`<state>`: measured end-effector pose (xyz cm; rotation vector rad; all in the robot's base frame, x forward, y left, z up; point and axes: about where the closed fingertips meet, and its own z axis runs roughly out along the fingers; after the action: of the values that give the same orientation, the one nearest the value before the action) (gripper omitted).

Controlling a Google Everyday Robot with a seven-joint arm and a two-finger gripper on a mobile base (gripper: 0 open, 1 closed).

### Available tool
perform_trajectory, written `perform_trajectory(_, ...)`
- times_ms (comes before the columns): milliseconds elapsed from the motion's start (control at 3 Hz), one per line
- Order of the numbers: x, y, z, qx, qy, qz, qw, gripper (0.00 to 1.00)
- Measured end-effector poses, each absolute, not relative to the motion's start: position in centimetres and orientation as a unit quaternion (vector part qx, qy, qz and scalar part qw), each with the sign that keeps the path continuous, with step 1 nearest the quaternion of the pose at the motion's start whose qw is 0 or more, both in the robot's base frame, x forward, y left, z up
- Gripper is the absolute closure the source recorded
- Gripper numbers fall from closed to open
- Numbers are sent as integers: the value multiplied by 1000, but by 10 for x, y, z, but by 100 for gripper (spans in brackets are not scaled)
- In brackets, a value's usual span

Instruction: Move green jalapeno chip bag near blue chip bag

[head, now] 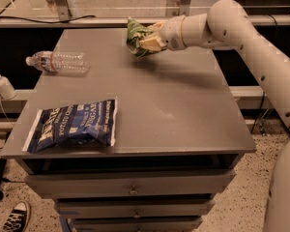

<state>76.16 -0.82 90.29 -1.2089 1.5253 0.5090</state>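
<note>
The green jalapeno chip bag, now hanging above the table's far middle, will be let go by my gripper beside the blue chip bag's far corner [138, 95] nearest the table's middle.
The small crumpled green jalapeno chip bag [136, 36] hangs in the air above the far middle of the grey table [174, 105]. My gripper [150, 40] is shut on the bag's right side and holds it clear of the tabletop. The arm reaches in from the right. The large dark blue chip bag [73, 123] lies flat near the table's front left corner, well apart from the green bag.
A clear plastic water bottle [58, 62] lies on its side at the table's left edge. A white spray bottle [2, 84] stands off the table to the left. Drawers sit below the tabletop. A shoe [13, 217] shows at the bottom left.
</note>
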Motion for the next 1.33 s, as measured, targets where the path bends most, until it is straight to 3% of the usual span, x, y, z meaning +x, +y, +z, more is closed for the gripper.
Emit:
perform_trajectory(667,655,-7,905,-591,578,280,488,100)
perform_trajectory(1333,576,-21,897,-628,570,302,435,100)
